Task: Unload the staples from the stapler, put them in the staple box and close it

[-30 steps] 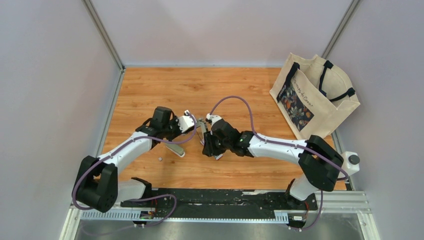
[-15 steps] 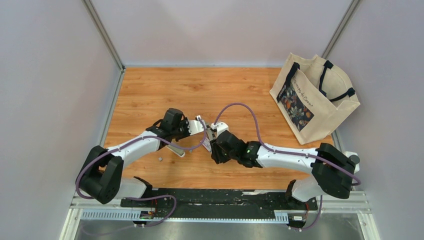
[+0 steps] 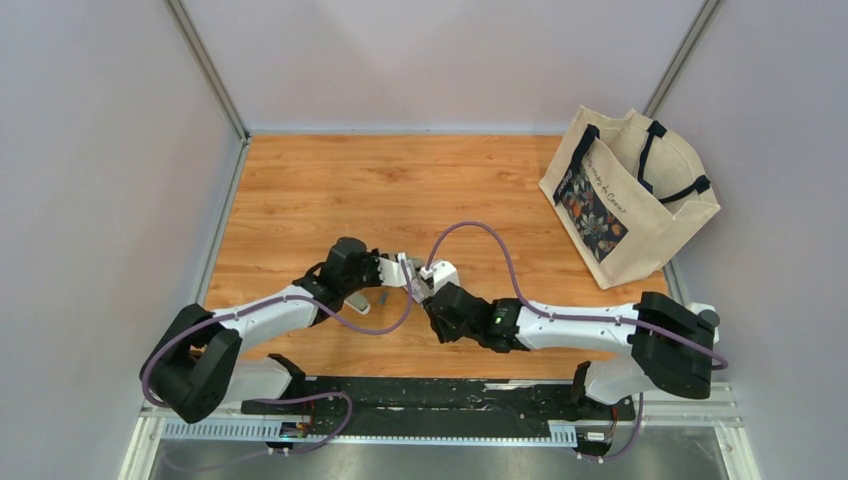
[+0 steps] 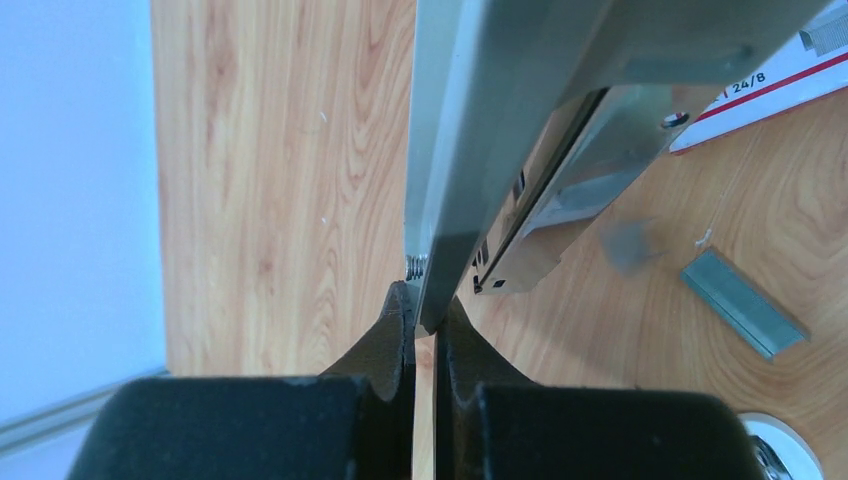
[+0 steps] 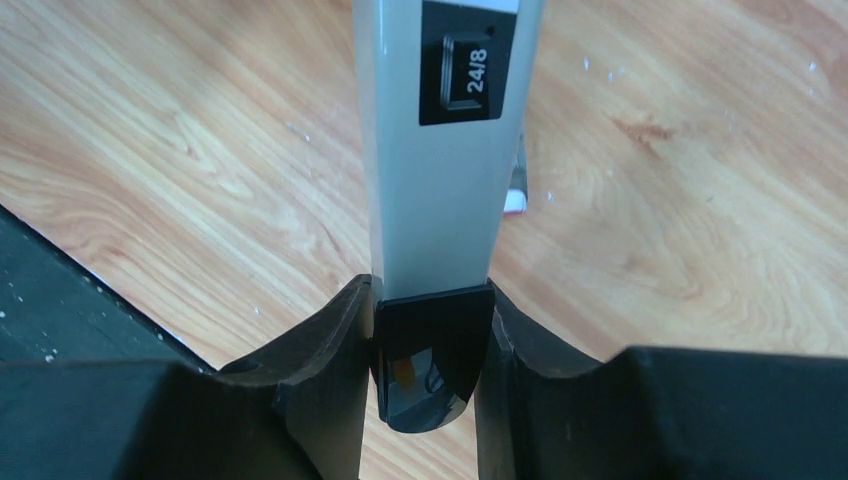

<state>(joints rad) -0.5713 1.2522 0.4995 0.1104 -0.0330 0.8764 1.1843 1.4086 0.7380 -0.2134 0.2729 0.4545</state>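
The robot's right gripper will release the grey stapler, now held open above the table, on the bare wooden table [image 3: 349, 240] just beyond the grey strip of staples.
The grey stapler [image 3: 410, 271] is held open above the wooden table between both grippers. My left gripper [image 3: 398, 268] is shut on the end of its grey base [image 4: 470, 150]; the metal magazine [image 4: 575, 185] hangs open beside it. My right gripper [image 3: 428, 292] is shut on the stapler's black end cap [image 5: 430, 350], below the grey body marked "24/8" [image 5: 440, 190]. A grey strip of staples [image 4: 745, 302] lies on the table, and shows in the top view [image 3: 381, 296] under the left wrist. Whether staples are in the magazine is hidden.
A red-and-white flat box [image 4: 770, 80] lies on the table beyond the stapler, with another grey strip [image 4: 828, 30] on it. A cloth tote bag [image 3: 628, 195] stands at the far right. The black base rail [image 3: 440, 395] runs along the near edge.
My right gripper has carried its end of the stapler a little toward the near edge of the table. The right arm now covers most of the box, and a staple strip shows beneath the left wrist.
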